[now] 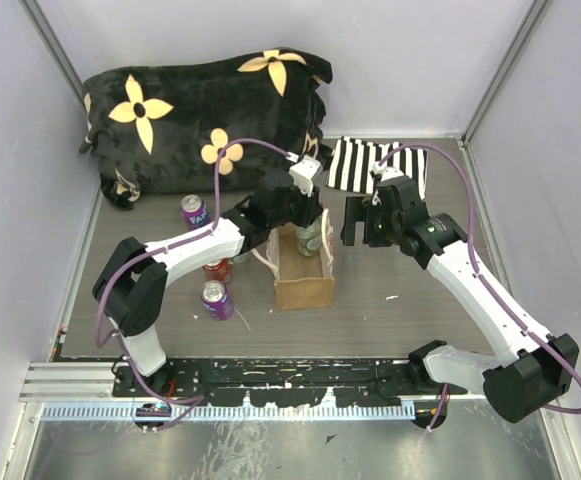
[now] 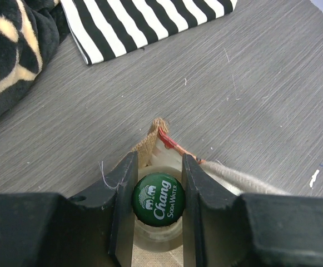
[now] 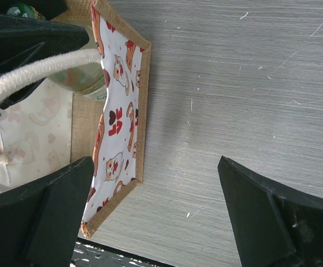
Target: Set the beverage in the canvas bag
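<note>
My left gripper is to release the glass bottle soon. It will leave the bottle standing upright in the far end of the tan canvas bag (image 1: 305,236) (image 2: 158,222).
The beverage is a glass bottle with a green "Chang Soda Water" cap (image 2: 159,199). It hangs upright from my left gripper, partly lowered into the far end of the tan canvas bag (image 1: 304,278). My left gripper (image 2: 159,196) is shut on the bottle's cap, one jaw on each side, directly above the bag's opening (image 1: 306,222). The bottle's body (image 3: 82,78) shows in the right wrist view behind the bag's printed wall (image 3: 117,119) and a cream rope handle (image 3: 33,78). My right gripper (image 3: 155,206) is open and empty, just right of the bag (image 1: 362,226), above the bare table.
Two purple cans (image 1: 194,211) (image 1: 215,299) and a red can (image 1: 217,270) stand left of the bag. A black flowered blanket (image 1: 200,110) lies at the back left. A black-and-white striped cloth (image 1: 375,165) lies at the back right.
</note>
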Tool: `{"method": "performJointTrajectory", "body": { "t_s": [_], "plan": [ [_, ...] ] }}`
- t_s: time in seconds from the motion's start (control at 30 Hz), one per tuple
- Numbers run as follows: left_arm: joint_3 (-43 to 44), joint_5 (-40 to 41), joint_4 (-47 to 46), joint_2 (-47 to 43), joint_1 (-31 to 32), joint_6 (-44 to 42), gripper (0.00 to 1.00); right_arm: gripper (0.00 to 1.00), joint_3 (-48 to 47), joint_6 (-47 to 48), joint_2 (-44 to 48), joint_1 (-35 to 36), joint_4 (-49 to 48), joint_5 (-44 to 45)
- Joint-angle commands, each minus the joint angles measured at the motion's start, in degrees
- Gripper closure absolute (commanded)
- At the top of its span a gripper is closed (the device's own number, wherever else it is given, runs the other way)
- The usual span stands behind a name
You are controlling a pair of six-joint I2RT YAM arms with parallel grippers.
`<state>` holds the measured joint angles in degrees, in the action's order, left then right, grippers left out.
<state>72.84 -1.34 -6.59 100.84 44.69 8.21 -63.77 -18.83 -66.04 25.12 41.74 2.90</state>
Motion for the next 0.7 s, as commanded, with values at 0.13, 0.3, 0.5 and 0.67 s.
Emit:
{"method": "performJointTrajectory", "body": {
  "t_s": [0.13, 0.3, 0.5, 0.67],
  "plan": [
    [-2.48, 1.88, -12.87, 0.1, 0.6, 0.34, 1.0, 0.0, 0.33, -0.09, -0.05, -0.23, -3.33, -0.19],
    [-4.49, 2.62, -14.0, -0.05, 0.94, -0.27, 1.0, 0.0, 0.6, -0.14, 0.07, -0.24, -3.42, -0.43],
    [-5.99, 3.89, -15.79, -0.86, 1.27, -0.78, 1.0, 0.0, 0.99, -0.26, 0.31, -0.23, -3.57, -0.45],
    [-5.98, 5.9, -18.12, -1.38, 2.04, -3.22, 1.0, 0.0, 1.45, -0.5, 0.48, -0.26, -4.07, -0.54]
  ]
}}
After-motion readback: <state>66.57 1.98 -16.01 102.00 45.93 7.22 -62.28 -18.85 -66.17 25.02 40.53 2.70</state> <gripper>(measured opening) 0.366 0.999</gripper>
